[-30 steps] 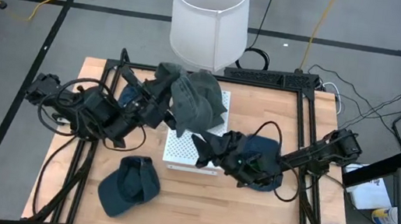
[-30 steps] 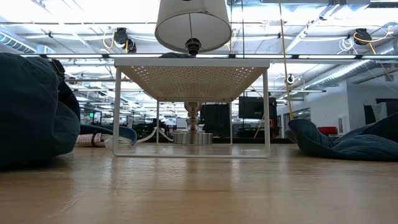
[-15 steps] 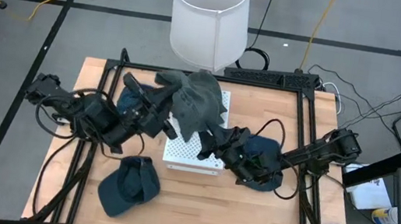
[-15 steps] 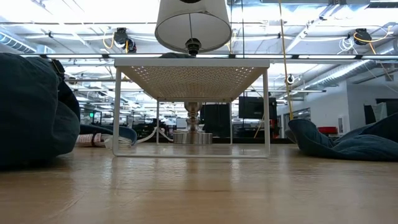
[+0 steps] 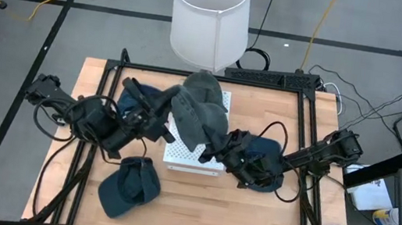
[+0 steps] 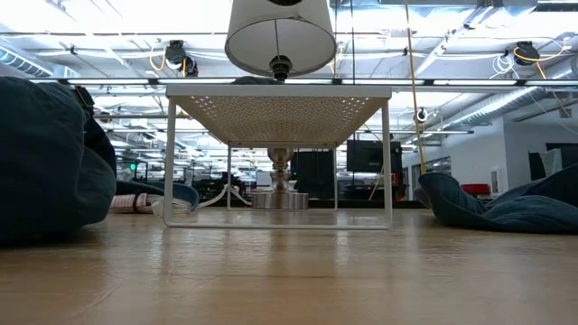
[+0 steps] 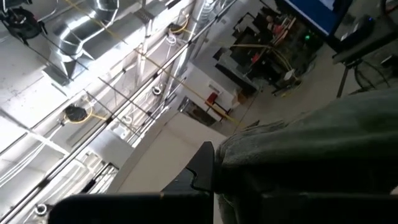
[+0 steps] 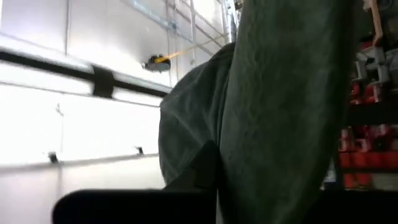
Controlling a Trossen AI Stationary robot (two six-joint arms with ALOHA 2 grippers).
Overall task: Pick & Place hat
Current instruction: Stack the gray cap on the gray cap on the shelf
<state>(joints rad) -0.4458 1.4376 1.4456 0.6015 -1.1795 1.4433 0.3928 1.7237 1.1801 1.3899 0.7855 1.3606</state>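
The grey-green hat is hanging on its side with both grippers shut on it, so the robot's right gripper will regrip its near edge (image 5: pixel 204 142) and turn it flat over the rack.
A grey-green hat (image 5: pixel 200 111) hangs over the white perforated rack (image 5: pixel 188 156) in the middle of the table. My left gripper (image 5: pixel 169 127) is shut on the hat's left side. My right gripper (image 5: pixel 211 150) is shut on its near right side. In both wrist views the grey cloth fills the space by the dark fingers. Whether the hat touches the rack top, I cannot tell. Neither gripper shows in the low view. My left gripper pinches the hat's left edge (image 7: pixel 249 152) between its two fingers, coming at it from the table's left. The cloth bulges up beyond the fingers. My right gripper pinches the hat's near right edge (image 8: pixel 239 158) between its two fingers, coming from the table's right. The hat spreads away from the fingers toward the far side.
A blue hat (image 5: pixel 130 187) lies near the front left. Another blue hat (image 5: pixel 264 155) lies under the right arm, and a third (image 5: pixel 130 99) sits behind the left arm. A lamp with a white shade (image 5: pixel 209 17) stands at the far edge.
My right gripper has moved a little toward the hat and shut on its near right edge. My left gripper has drawn the hat slightly toward the near edge. The hat has turned and stretched down toward the right gripper.
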